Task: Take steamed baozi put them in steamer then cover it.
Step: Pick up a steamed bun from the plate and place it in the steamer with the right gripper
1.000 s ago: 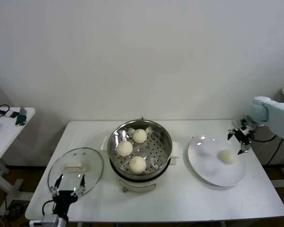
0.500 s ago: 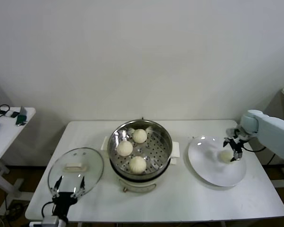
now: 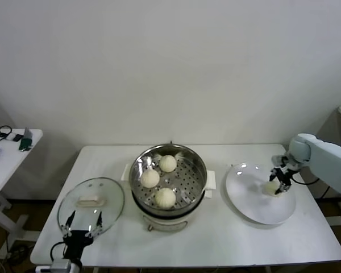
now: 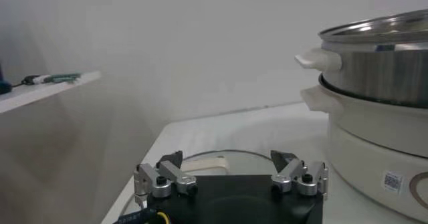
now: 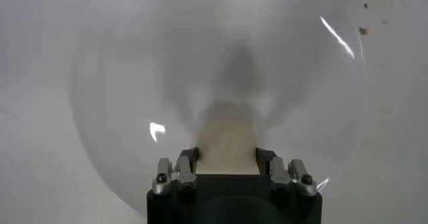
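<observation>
Next, my right gripper lets go of the baozi on the steamer tray's bare patch [image 3: 182, 181] that faces the white plate.
Three steamed baozi [image 3: 168, 163] lie on the perforated tray of the steel steamer [image 3: 200, 165] at the table's middle. A fourth baozi [image 3: 270, 188] sits on the white plate [image 3: 253, 205] to the right, and my right gripper [image 3: 278, 184] is shut on it from above. In the right wrist view that baozi [image 5: 227, 138] fills the gap of the right gripper [image 5: 227, 157], both fingers pressed to its sides. The glass cover [image 3: 91, 203] lies flat at the table's front left. My left gripper [image 3: 82, 223] hangs open just in front of the cover, and the left wrist view shows the left gripper [image 4: 231, 162] empty over the cover [image 4: 221, 158].
A small white side table [image 3: 11, 153] with cables and small items stands off to the left. The steamer's wall [image 4: 381, 65] rises close beside the left gripper. The table's right edge runs just past the plate.
My right gripper came down from the plate's far right rim onto the lone baozi and closed on it. The left arm has not moved.
</observation>
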Robot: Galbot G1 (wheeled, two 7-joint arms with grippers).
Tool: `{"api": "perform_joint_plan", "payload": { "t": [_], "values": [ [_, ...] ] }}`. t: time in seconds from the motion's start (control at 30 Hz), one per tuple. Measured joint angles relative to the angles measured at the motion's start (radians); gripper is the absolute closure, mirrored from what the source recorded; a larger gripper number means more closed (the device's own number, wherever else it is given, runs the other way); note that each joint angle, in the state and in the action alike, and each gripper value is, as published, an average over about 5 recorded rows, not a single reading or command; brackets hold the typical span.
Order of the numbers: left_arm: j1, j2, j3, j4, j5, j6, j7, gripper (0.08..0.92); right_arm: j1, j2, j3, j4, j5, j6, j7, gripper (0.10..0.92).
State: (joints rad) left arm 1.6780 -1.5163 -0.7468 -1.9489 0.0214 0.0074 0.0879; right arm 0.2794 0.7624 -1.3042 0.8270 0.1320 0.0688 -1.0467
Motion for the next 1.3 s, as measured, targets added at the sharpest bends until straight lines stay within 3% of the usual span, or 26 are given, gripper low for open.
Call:
{"api": "perform_joint_plan", "payload": {
  "t": [0.4,0.7,0.97,1.3],
  "values": [
    [-0.012,0.013,0.012,-0.005,-0.003,0.002,0.003,0.177,0.469,0.053,-0.297,0.296,0.287,-0.095,-0.019,0.428],
    [-0.013,0.018,0.004,-0.01,-0.01,0.002,0.004,0.177,0.668,0.156,-0.339,0.563,0.503,-0.23,0.029,0.429],
    [-0.019,0.021,-0.007,-0.015,-0.014,0.012,0.009,0.177,0.634,0.245,-0.318,0.677,0.555,-0.324,0.103,0.43],
    [-0.02,0.022,-0.013,-0.013,-0.022,0.014,0.011,0.177,0.536,0.34,-0.328,0.673,0.51,-0.36,0.135,0.429]
  ]
}}
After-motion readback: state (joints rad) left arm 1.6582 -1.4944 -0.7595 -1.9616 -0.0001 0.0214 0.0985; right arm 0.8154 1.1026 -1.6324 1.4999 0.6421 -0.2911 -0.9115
